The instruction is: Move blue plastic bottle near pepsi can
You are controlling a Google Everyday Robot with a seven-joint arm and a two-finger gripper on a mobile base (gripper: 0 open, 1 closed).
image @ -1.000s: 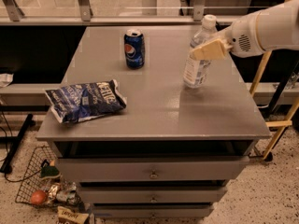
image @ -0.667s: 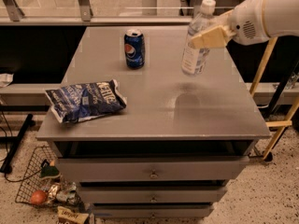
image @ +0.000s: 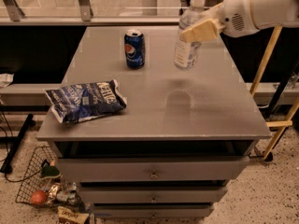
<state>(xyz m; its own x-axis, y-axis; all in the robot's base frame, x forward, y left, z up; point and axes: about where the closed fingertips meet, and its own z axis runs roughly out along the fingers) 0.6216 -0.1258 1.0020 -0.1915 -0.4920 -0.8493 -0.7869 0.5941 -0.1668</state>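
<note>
My gripper is to let go of the plastic bottle on the table (image: pixel 155 69) beside the pepsi can, toward the wooden stand.
The plastic bottle (image: pixel 188 35) is clear with a white cap and a pale label. It hangs tilted above the grey table (image: pixel 154 111), right of centre toward the back. My gripper (image: pixel 198 30) comes in from the upper right on a white arm and is shut on the bottle's upper body. The pepsi can (image: pixel 134 49) stands upright on the table to the left of the bottle, about a can's width or two away.
A flat blue chip bag (image: pixel 85 100) lies at the table's front left. Drawers (image: pixel 152 174) sit under the tabletop. A wire basket (image: pixel 44 185) with odds and ends is on the floor at lower left. A wooden stand (image: pixel 268 73) is at right.
My gripper has lifted the bottle off the table and carried it left and toward the back, closer to the can.
</note>
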